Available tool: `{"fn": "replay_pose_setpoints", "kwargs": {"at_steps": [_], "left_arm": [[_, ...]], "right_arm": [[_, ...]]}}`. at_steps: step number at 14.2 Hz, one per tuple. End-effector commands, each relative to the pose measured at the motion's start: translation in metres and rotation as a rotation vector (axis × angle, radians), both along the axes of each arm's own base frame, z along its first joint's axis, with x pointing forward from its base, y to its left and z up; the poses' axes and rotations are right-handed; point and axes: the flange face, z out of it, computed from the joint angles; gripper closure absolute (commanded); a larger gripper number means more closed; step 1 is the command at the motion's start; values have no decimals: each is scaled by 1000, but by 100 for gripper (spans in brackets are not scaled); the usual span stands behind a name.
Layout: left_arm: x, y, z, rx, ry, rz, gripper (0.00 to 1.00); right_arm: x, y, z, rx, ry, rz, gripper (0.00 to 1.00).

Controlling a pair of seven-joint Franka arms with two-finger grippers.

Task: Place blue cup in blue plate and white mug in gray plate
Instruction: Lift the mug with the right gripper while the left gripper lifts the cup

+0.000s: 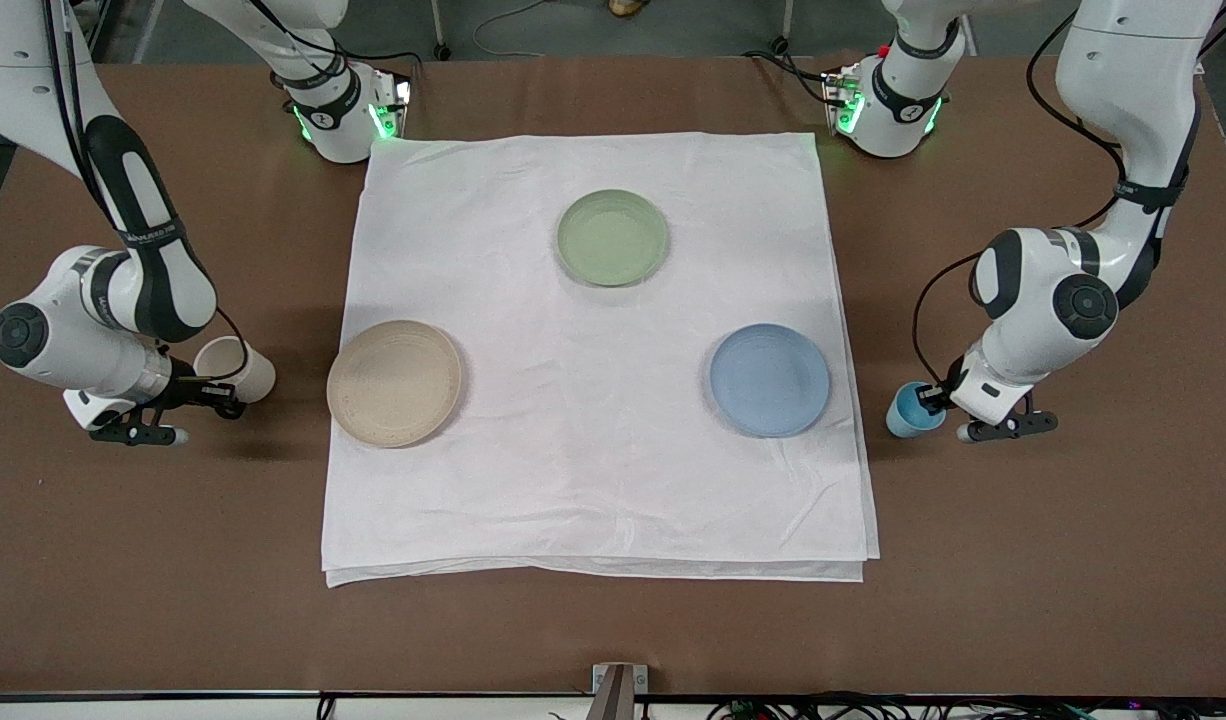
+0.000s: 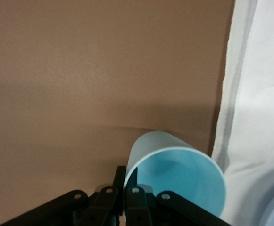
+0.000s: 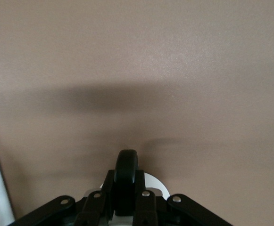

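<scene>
The blue cup will go down from my left gripper near the middle of the blue plate (image 1: 778,374).
My left gripper (image 1: 935,398) is shut on the rim of the blue cup (image 1: 908,412) and holds it tilted over the brown table, beside the cloth's edge near the blue plate (image 1: 770,379). In the left wrist view the gripper (image 2: 126,181) pinches the wall of the cup (image 2: 174,174). My right gripper (image 1: 205,390) is shut on the black handle of the white mug (image 1: 238,368), tilted over the brown table beside the beige plate (image 1: 394,382). The right wrist view shows the gripper (image 3: 126,197) around the handle (image 3: 127,167). All three plates are empty.
A white cloth (image 1: 593,480) covers the table's middle and bears the three plates. An empty green plate (image 1: 612,237) lies farther from the front camera, between the arm bases. The cloth's edge shows in the left wrist view (image 2: 259,94).
</scene>
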Motion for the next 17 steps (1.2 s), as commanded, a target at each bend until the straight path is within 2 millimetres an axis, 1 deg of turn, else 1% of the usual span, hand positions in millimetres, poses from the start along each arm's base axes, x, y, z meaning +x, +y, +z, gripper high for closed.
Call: {"fn": "replay_pose_setpoints", "kwargs": {"at_steps": [1, 2, 3, 4, 5, 6, 8, 9, 10, 11, 12, 13, 14, 15, 16, 17], "left_arm": [[-11, -41, 53, -3, 22, 6, 100], [-17, -70, 68, -11, 35, 14, 100], [-25, -99, 73, -19, 54, 40, 100], [-32, -125, 73, -29, 64, 56, 100], [-41, -153, 68, -37, 78, 67, 100], [-47, -169, 62, -40, 91, 76, 100], [-60, -201, 42, -42, 122, 43, 98], [-63, -208, 32, -44, 133, 48, 98], [-64, -212, 23, -50, 138, 58, 98], [-63, -213, 14, -52, 136, 54, 97], [-63, -213, 5, -42, 137, 42, 95], [-62, -213, 2, -31, 132, 29, 90], [-56, -212, 4, -29, 123, 26, 79], [-50, -209, 8, -30, 119, 29, 55], [-41, -208, 17, -32, 109, 39, 30], [-35, -207, 28, -23, 118, 41, 0]], "right_arm": [[9, 19, 36, 66, 38, -32, 100], [9, 43, 42, 100, 46, -47, 100], [7, 67, 44, 110, 51, -70, 100], [2, 88, 42, 107, 61, -101, 100], [1, 118, 43, 96, 55, -122, 100], [-2, 144, 39, 87, 51, -152, 100], [-8, 196, 29, 68, 20, -218, 100], [-9, 216, 29, 66, 2, -240, 100], [-10, 230, 27, 65, -11, -248, 100], [-11, 239, 23, 63, -17, -252, 99], [-11, 245, 20, 58, -14, -249, 82], [-11, 246, 19, 55, -15, -242, 18], [-11, 246, 19, 54, -16, -240, 0], [-10, 245, 20, 52, -15, -234, 0], [-8, 246, 27, 53, -20, -227, 0], [-6, 246, 37, 54, -15, -226, 0]]}}
